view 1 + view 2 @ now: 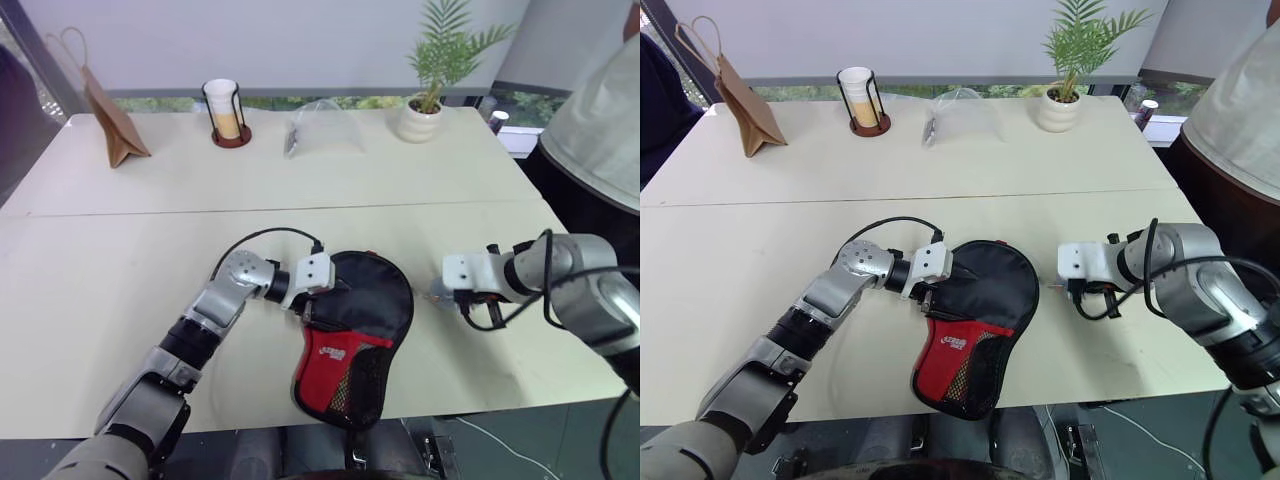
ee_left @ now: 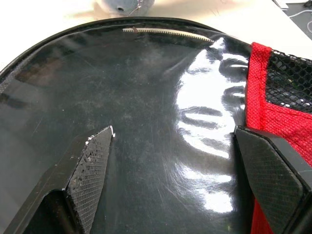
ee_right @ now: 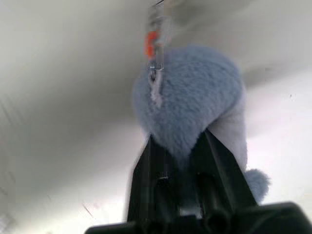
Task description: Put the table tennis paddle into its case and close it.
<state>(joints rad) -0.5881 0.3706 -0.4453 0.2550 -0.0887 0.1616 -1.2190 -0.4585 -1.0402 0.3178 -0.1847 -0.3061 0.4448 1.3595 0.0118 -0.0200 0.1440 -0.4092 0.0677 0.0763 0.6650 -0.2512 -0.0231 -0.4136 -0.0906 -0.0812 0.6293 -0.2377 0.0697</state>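
Part of the blue plush charm sticks out beside the right gripper's fingers, so the robot should open that gripper and grip more of the charm (image 3: 192,92) before pulling the zipper.
The case (image 1: 355,340) lies flat near the table's front edge, with its black round part away from me and its red mesh panel toward me. My left gripper (image 2: 174,131) is open, its fingers spread over the case's glossy clear side (image 2: 146,97). The table tennis paddle is hidden; under the clear plastic I can make out just a dark surface. To the right of the case, my right gripper (image 3: 178,141) points down at the table and is shut on a small blue plush charm (image 3: 195,97). The charm hangs on a metal clasp.
Along the table's far side stand a brown paper bag (image 1: 112,120), a cup in a wire holder (image 1: 225,112), a clear plastic bag (image 1: 320,125) and a potted plant (image 1: 430,90). A person (image 1: 600,110) stands at the table's right end.
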